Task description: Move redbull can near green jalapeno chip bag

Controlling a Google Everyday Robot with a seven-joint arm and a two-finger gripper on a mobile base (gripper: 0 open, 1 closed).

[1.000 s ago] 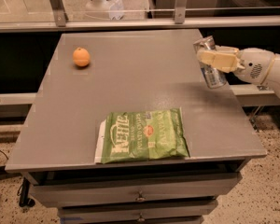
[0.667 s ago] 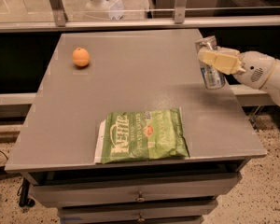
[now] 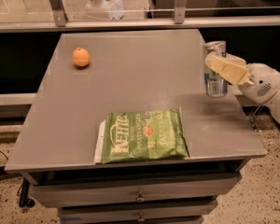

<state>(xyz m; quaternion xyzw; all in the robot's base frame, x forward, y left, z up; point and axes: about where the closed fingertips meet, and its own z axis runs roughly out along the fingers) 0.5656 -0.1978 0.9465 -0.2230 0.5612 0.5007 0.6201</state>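
Note:
Next, I let go of the redbull can with my gripper on the bare table (image 3: 221, 115) between the green jalapeno chip bag and my arm.
The redbull can (image 3: 215, 83), slim and silver with blue patches, is held upright in the air over the table's right edge. My gripper (image 3: 222, 65) reaches in from the right and is shut on the can's upper half, with a cream finger (image 3: 229, 69) across its front. The green jalapeno chip bag (image 3: 143, 135) lies flat near the front edge of the table, left of and nearer than the can, with a stretch of bare table between them. My white arm (image 3: 268, 87) extends off to the right.
An orange fruit (image 3: 80, 57) sits at the back left of the grey table (image 3: 130, 78). Drawers (image 3: 140, 197) run below the front edge. A glass barrier with metal posts (image 3: 179, 3) stands behind the table.
My gripper and the can in it have shifted slightly toward the front of the table. The chip bag and the orange have not moved.

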